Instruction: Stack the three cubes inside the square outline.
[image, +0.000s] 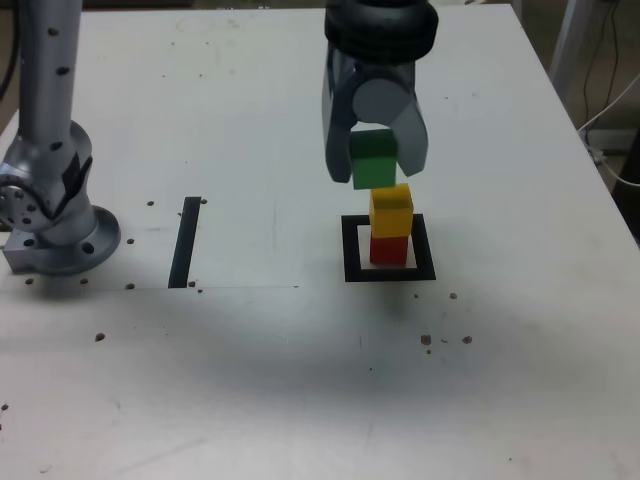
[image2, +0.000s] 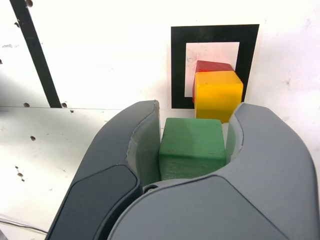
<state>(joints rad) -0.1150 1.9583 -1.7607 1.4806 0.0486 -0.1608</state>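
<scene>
Next, I let go of the green cube on top of the yellow cube (image: 399, 180) (image2: 220, 96).
Inside the square outline (image: 352, 250) (image2: 177, 65) a red cube (image: 390, 250) (image2: 212, 66) sits on the white centre, and a yellow cube (image: 391, 210) (image2: 218, 95) rests on top of it. My gripper (image: 376, 158) (image2: 194, 145) is shut on the green cube (image: 374, 160) (image2: 192, 148), holding it in the air just above the yellow cube and a little toward the exterior view's left of it. I cannot tell whether green and yellow touch.
A thin black strip (image: 186, 241) (image2: 35, 55) lies on the white table at the exterior view's left of the outline. The arm's metal base (image: 50, 200) stands at the far left. Small dark specks dot the table (image: 300, 380).
</scene>
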